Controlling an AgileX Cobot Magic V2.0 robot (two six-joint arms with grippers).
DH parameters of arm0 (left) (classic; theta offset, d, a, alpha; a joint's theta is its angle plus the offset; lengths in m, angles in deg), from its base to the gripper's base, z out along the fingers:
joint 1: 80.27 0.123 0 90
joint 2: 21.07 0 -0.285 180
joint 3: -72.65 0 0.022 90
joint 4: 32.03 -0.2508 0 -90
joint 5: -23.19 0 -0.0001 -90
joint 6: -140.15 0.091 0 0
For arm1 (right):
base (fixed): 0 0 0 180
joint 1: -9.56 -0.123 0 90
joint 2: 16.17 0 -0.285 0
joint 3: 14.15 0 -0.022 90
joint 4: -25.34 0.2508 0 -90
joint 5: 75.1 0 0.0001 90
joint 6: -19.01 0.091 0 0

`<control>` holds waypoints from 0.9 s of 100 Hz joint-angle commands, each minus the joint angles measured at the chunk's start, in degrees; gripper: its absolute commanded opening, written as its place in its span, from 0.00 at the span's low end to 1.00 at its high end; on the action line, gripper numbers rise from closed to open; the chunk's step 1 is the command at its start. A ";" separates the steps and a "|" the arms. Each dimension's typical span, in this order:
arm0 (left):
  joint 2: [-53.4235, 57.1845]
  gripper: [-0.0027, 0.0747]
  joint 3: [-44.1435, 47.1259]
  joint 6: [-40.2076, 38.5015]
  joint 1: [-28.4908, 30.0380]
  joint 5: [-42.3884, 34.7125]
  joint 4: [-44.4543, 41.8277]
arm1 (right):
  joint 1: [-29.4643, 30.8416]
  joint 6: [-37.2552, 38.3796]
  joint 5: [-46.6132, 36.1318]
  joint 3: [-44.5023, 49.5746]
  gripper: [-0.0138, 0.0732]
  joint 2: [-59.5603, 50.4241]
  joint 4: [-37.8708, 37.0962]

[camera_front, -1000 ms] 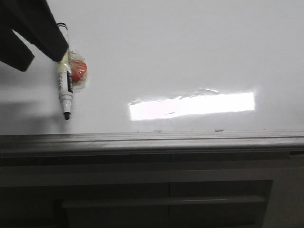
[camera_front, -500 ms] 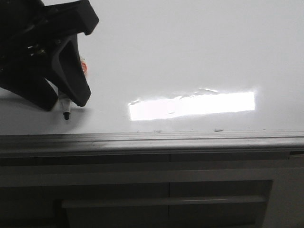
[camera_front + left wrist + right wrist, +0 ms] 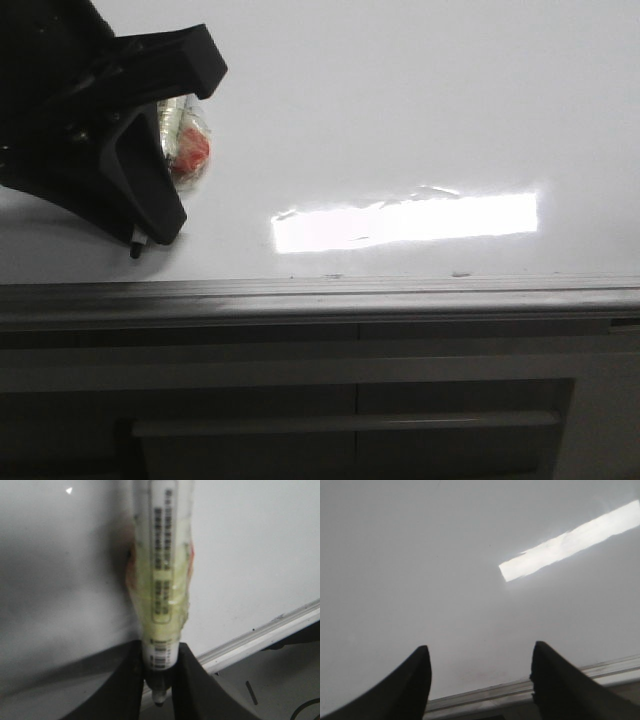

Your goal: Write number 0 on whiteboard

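I need to next close my right gripper on the taped back part (image 3: 174,104) of the white marker, just above the orange lump, away from the black nib.
The whiteboard (image 3: 400,100) is glossy white and fills the upper front view; no drawn 0 shows on it. My left gripper (image 3: 145,232) is at its left side, shut on a white marker (image 3: 160,580) wrapped in yellowish tape. In the left wrist view the left gripper (image 3: 160,651) has both fingers pressed on the barrel close to the nib. The black nib (image 3: 134,250) pokes out below the fingers, at or just above the board. An orange lump (image 3: 192,152) is taped to the marker. My right gripper (image 3: 480,652) is open and empty over the bare board (image 3: 470,555).
A grey metal rail (image 3: 400,295) runs along the board's near edge, with a dark grey panelled cabinet front (image 3: 350,400) below it. A bright rectangular light reflection (image 3: 405,222) lies on the board right of centre.
My left gripper came down from the upper left over the marker and closed on it. The marker and its orange lump have shifted and tilted slightly.
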 commanded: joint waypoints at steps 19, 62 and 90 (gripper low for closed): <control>2.81 0.01 -1.53 11.15 -3.99 0.42 1.36 | 0.29 -7.52 -4.03 -2.45 0.60 1.24 1.60; 13.76 0.01 -1.53 38.82 -22.92 2.81 -10.15 | -7.73 -60.54 18.96 -24.20 0.60 24.05 33.36; 16.14 0.01 -1.53 38.93 -24.71 2.89 -20.43 | -22.50 -70.70 19.63 -28.33 0.60 33.20 33.24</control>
